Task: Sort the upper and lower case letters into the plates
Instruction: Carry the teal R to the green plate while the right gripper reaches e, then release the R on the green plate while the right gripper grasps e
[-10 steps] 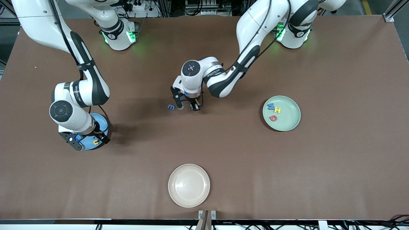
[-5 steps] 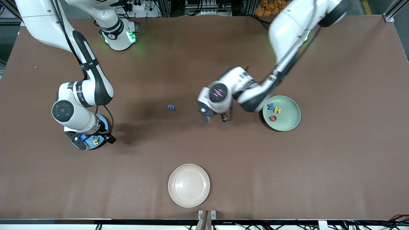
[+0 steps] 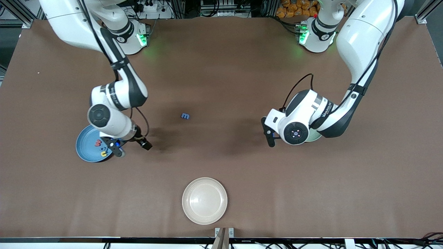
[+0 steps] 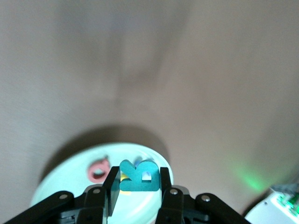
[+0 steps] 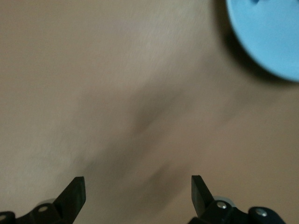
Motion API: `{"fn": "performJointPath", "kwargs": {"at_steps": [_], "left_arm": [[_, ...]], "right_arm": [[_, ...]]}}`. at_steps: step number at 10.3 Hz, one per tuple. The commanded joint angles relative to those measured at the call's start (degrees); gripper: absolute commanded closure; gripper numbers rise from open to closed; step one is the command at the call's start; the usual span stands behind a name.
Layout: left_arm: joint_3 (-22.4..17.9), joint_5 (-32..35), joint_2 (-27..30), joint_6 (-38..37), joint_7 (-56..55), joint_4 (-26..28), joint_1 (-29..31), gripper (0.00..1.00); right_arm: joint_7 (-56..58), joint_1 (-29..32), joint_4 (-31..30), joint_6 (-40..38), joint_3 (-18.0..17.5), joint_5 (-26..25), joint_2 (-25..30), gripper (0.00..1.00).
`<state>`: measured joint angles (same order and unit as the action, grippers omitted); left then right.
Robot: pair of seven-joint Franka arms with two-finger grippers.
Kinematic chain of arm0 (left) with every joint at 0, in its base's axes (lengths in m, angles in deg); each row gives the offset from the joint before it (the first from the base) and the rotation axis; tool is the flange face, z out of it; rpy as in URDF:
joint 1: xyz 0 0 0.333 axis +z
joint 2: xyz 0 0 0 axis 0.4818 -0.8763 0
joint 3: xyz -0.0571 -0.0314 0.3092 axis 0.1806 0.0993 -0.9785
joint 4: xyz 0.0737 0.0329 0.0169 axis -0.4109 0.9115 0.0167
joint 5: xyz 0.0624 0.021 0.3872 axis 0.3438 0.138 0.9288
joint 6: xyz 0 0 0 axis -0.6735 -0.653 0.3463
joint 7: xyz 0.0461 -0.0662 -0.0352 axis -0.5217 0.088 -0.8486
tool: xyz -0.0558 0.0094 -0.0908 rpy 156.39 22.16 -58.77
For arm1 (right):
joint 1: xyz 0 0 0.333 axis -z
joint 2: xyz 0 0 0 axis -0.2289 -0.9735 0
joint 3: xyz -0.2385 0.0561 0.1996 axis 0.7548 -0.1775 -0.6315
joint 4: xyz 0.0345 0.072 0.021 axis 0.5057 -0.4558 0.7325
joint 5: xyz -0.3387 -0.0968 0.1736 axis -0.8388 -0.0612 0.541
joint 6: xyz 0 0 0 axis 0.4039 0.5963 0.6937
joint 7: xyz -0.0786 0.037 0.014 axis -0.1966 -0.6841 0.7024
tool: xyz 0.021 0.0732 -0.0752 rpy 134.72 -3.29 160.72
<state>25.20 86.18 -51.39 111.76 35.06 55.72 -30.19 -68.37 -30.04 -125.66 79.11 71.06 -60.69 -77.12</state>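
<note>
My left gripper is to release the teal letter R in the pale green plate (image 3: 308, 114) (image 4: 130, 204), next to the yellow letter.
My left gripper (image 3: 270, 138) is shut on a teal letter R (image 4: 139, 175) and holds it over the pale green plate (image 4: 60, 175). A red-pink Q (image 4: 98, 171) lies in that plate, and a yellow letter shows partly under the R. In the front view the left hand hides most of this plate (image 3: 315, 137). My right gripper (image 3: 130, 147) is open and empty over the table beside the blue plate (image 3: 84, 147), which holds a red (image 3: 98, 143), a blue (image 3: 104, 148) and a yellow letter (image 3: 103, 153). A blue m (image 3: 185, 116) lies on the table between the arms.
A cream-white plate (image 3: 204, 201) stands near the table edge closest to the front camera. The brown table (image 3: 221, 162) is bare between the plates but for the blue m. The blue plate's rim (image 5: 271, 37) shows in the right wrist view.
My left gripper has lifted the teal letter from beside the m and carried it over the pale green plate. My right gripper has moved off the blue plate toward the table's middle.
</note>
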Motion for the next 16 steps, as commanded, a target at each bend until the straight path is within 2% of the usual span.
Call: {"fn": "performJointPath", "kwargs": {"at_steps": [1, 3, 7, 8, 9, 10, 11, 12, 13, 16], "left_arm": [[0.6, -1.1, 3.5, 0.6, 0.9, 9.1, 6.4, 0.98], [0.6, -0.6, 3.3, 1.9, 1.1, 12.3, 11.1, 0.98], [0.5, 0.6, 3.2, 7.9, 2.8, 17.0, 16.5, 0.97], [0.5, 0.6, 3.2, 8.0, 2.8, 17.0, 16.7, 0.87], [0.5, 0.5, 3.0, 8.0, 2.5, 17.0, 16.7, 0.67], [0.5, 0.4, 2.8, 8.1, 2.3, 17.0, 16.9, 0.38], [0.5, 0.5, 2.8, 8.4, 2.3, 16.9, 17.4, 0.34], [0.5, 0.3, 2.8, 8.4, 1.9, 16.3, 17.4, 0.24], [0.5, 0.1, 3.0, 8.4, 1.7, 15.6, 17.3, 0.24], [0.7, -0.3, 3.4, 8.0, -3.0, 11.5, 16.4, 0.23]], "right_arm": [[-6.6, -2.5, 0.0, 0.9, 0.2, 1.1, -0.8, 0.0], [-15.2, -5.2, -0.1, 3.2, 0.3, 1.1, -2.4, 0.0], [-31.3, -8.7, -0.3, 3.7, 0.3, 1.1, -2.5, 0.0], [-35.2, -10.1, -0.3, 3.8, 0.3, 1.2, -2.4, 0.0], [-38.7, -11.8, -0.4, 4.1, 0.3, 1.2, -2.5, 0.0], [-41.1, -13.1, -4.0, 7.9, 0.3, 1.2, -0.9, 0.0], [-43.8, -14.3, -8.2, 11.3, 0.3, 1.2, 1.6, 0.0], [-46.5, -14.8, -10.8, 12.1, 0.2, 1.7, 3.6, 0.0], [-50.1, -15.2, -11.4, 11.6, 0.1, 3.3, 4.0, 0.0], [-60.3, -15.5, -11.9, 11.6, -0.3, 3.6, 3.7, 0.0]]}}
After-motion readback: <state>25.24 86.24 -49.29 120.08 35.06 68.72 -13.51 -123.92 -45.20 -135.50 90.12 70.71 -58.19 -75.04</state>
